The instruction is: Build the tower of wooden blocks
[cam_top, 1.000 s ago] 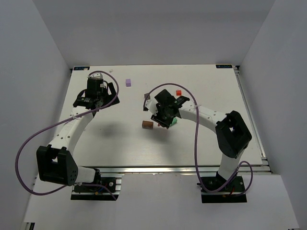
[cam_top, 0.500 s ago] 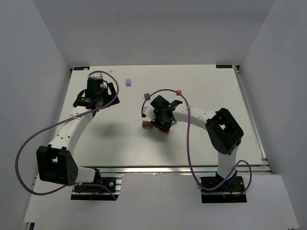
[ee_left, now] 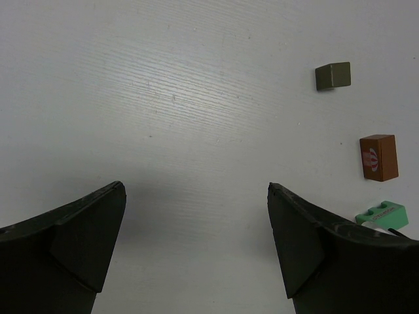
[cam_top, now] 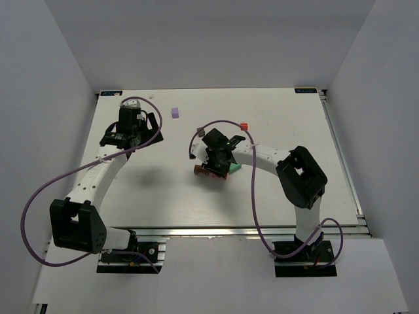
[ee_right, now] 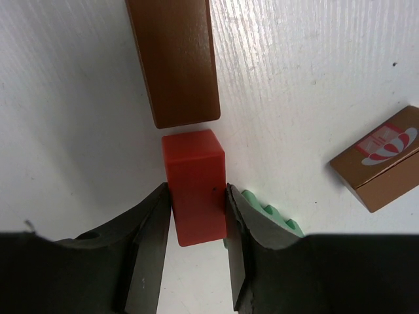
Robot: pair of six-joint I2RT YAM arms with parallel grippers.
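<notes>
The red block, now held low over the table, will be let go by my right gripper on the table, snug against the end of the brown bar (cam_top: pixel 215 174) (ee_right: pixel 196 180).
My right gripper (ee_right: pixel 196 196) is shut on a red block (ee_right: pixel 194 186), held low over the table. The block's far end is just short of a brown bar (ee_right: pixel 173 59) lying flat. A green toothed piece (ee_right: pixel 272 219) shows just behind the right finger, and a brown block with a red-and-white sticker (ee_right: pixel 383 159) lies to its right. From above, the right gripper (cam_top: pixel 216 163) covers the red block; the brown bar (cam_top: pixel 197 170) peeks out at its left. My left gripper (ee_left: pixel 195 190) hangs open and empty at the table's far left (cam_top: pixel 131 124).
Loose on the table are a lilac cube (cam_top: pixel 175 112), a small red cube (cam_top: pixel 243 126) and a dark grey cube (cam_top: pixel 201 131). The left wrist view shows the dark cube (ee_left: pixel 332 76), the stickered brown block (ee_left: pixel 378 157) and the green piece (ee_left: pixel 382 214) at its right.
The right arm has swung left and down with the red block, bringing it close to the brown bar. The left arm has not moved.
</notes>
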